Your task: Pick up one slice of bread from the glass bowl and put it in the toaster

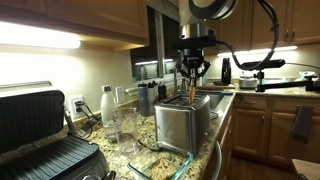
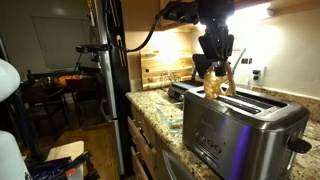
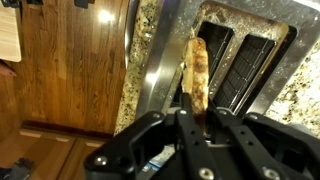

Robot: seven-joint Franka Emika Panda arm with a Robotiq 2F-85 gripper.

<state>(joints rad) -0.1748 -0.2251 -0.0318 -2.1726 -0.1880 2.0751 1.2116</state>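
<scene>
My gripper is set to release the slice of bread. It will let go of it in the toaster's slot nearer the counter edge (image 1: 187, 99) (image 3: 205, 57).
My gripper (image 3: 195, 108) is shut on a golden-brown slice of bread (image 3: 196, 70) and holds it edge-down right above the brushed-steel toaster (image 3: 170, 45), over the metal beside its nearer slot. In both exterior views the gripper (image 1: 192, 72) (image 2: 217, 60) hangs over the toaster (image 1: 182, 120) (image 2: 235, 125), with the slice of bread (image 1: 191, 90) (image 2: 217, 82) just above its top. The glass bowl (image 1: 160, 160) stands on the counter in front of the toaster; it holds another slice of bread.
A large black-and-silver contact grill (image 1: 40, 135) stands at one end of the granite counter. Clear drinking glasses (image 1: 125, 125) and a white bottle (image 1: 107, 103) stand beside the toaster. A tripod pole (image 2: 110, 60) stands off the counter edge. Wooden cabinets (image 3: 70, 70) lie below.
</scene>
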